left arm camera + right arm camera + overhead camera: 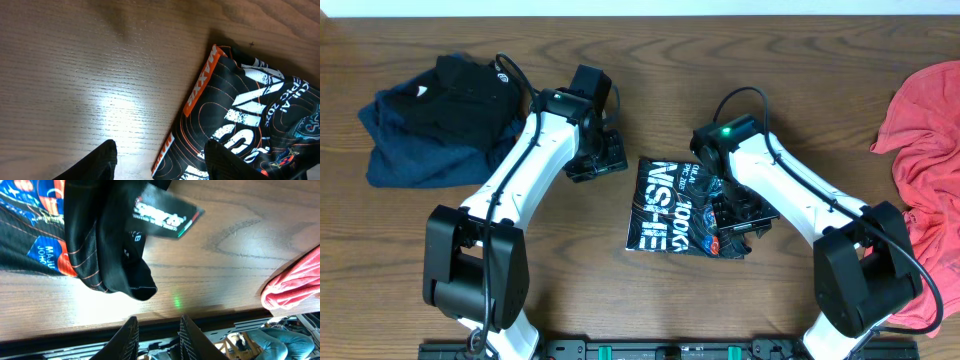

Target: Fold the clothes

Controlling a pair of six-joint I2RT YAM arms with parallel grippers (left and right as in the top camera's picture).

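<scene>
I can see the black jersey's bunched end standing up beside my right gripper's open fingers, so I need to take the jersey's loose black fold (127, 280) with that gripper and spread that end flat.
The black jersey (680, 207) with orange contour lines and white lettering lies folded into a small rectangle at the table's middle. My left gripper (599, 163) hovers just off its upper left corner. In the left wrist view it (162, 165) is open, one finger (227, 162) above the jersey (250, 110) and the orange hem strip running between the fingers. My right gripper (744, 217) is at the jersey's right edge. Its jaws (157, 337) stand apart with nothing between them, just off a black fold (115, 255). The coral-red garment (925, 120) lies crumpled at the far right.
A dark navy and black pile of cloth (430, 125) sits at the back left. In the right wrist view the table's front edge (225, 312) is close, with the red garment (292, 285) beside it.
</scene>
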